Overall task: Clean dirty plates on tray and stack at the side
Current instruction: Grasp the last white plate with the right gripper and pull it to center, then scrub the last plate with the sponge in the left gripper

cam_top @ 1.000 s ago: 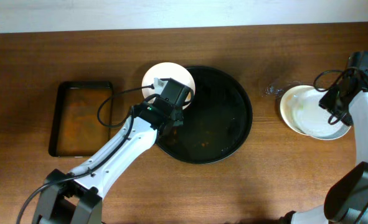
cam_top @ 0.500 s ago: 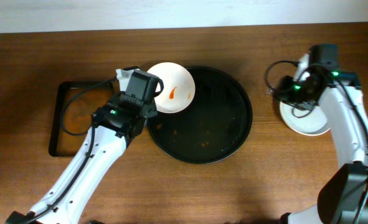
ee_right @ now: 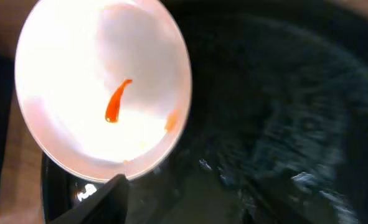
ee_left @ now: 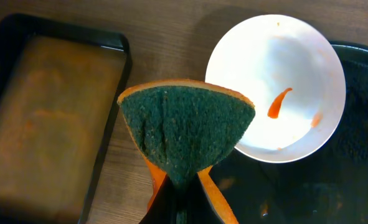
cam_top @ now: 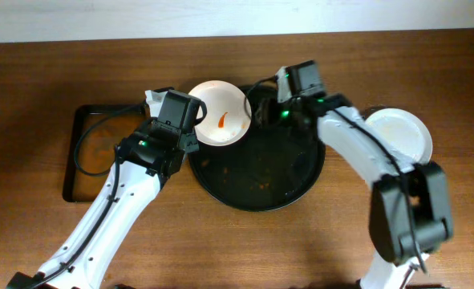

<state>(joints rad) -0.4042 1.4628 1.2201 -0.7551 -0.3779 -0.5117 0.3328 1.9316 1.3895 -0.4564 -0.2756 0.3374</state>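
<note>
The dirty white plate's rim [cam_top: 249, 126] [ee_right: 134, 175] is next for my right gripper, which should go there and close on the side toward the round black tray's middle.
A dirty white plate [cam_top: 219, 112] with an orange streak [cam_top: 221, 122] rests on the left rim of the round black tray [cam_top: 301, 172]. My left gripper [cam_top: 179, 122] hovers just left of the plate, shut on a green sponge [ee_left: 185, 134] with an orange backing. In the left wrist view the plate [ee_left: 277, 68] lies up and right of the sponge. My right gripper [cam_top: 267, 111] is open and empty over the tray, just right of the plate [ee_right: 78, 74]. One of its fingers [ee_right: 103, 199] shows below the plate's rim. A clean white plate [cam_top: 399, 136] sits on the table at the right.
A rectangular black tray [cam_top: 74, 152] holding brownish water stands at the left, also in the left wrist view [ee_left: 3, 56]. The round tray's floor carries orange smears [cam_top: 261, 186]. Both arms crowd the tray's back half.
My right arm has swung left from the clean plate to the tray beside the dirty plate. My left gripper moved left off the plate, uncovering the orange streak, then held still.
</note>
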